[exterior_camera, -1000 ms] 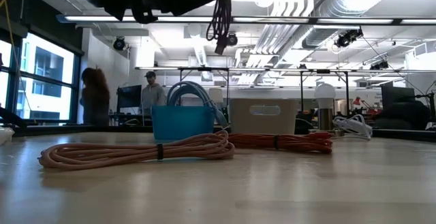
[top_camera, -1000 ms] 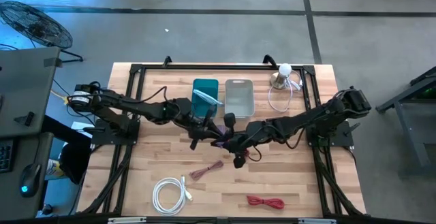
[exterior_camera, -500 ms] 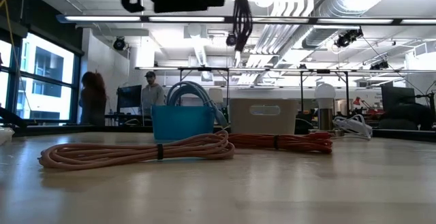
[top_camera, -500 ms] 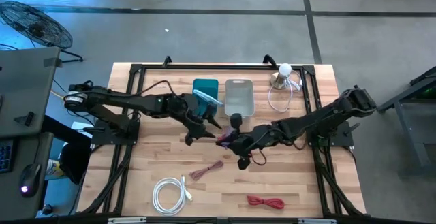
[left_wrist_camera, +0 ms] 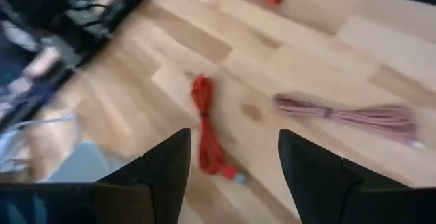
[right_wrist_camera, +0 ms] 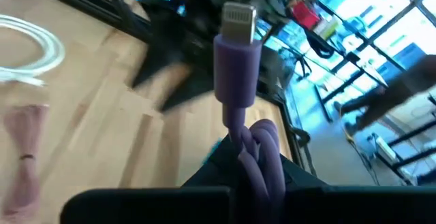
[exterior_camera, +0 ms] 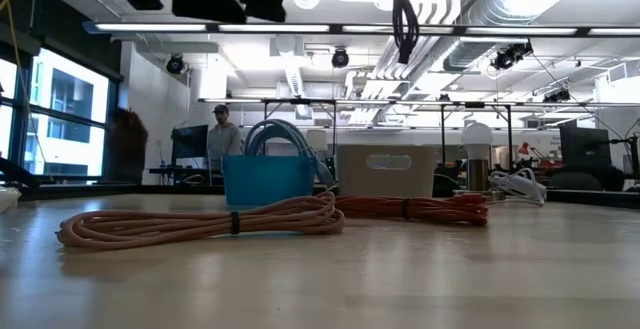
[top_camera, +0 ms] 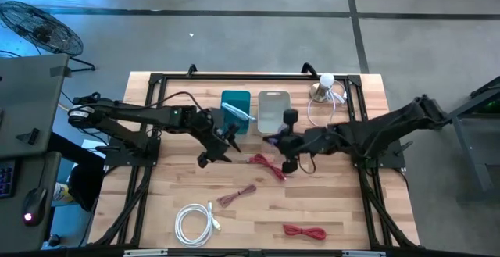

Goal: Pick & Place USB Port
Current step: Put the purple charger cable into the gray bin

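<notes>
The grey bin (top_camera: pixel 273 112) is next to the teal bin. Next, I let go of the purple cable inside it with my right gripper.
A purple cable (right_wrist_camera: pixel 236 60) with a silver plug at its tip is in my right gripper (top_camera: pixel 275 140), which is shut on it, high above the table's middle, just in front of the grey bin (top_camera: pixel 273 110). In the low view the cable (exterior_camera: pixel 403 14) hangs as a dark bundle near the top. My left gripper (top_camera: pixel 217 152) stands open in the air, left of the right one, with nothing between its fingers (left_wrist_camera: pixel 153 176). A red cable (left_wrist_camera: pixel 208 132) lies flat on the table below and ahead of it. My right gripper holds the purple cable by its coiled bundle (right_wrist_camera: pixel 262 149), a little behind the plug end (right_wrist_camera: pixel 236 13), which sticks out beyond the fingers. The fingers come about level from the table's right. The gripper's own body hides the place of contact. The cable is lifted clear of the table.
A teal bin (top_camera: pixel 235 110) holding a blue cable stands left of the grey bin. A pink cable (top_camera: pixel 237 196), a white cable (top_camera: pixel 194 222) and another red cable (top_camera: pixel 305 231) lie nearer the front edge. A lamp with a white cord (top_camera: pixel 324 89) stands at the far right.
My left gripper has opened and drawn back toward the table's left edge, away from the right gripper. My right gripper, still shut on the purple cable, has carried it up and toward the far right, to just in front of the grey bin.
</notes>
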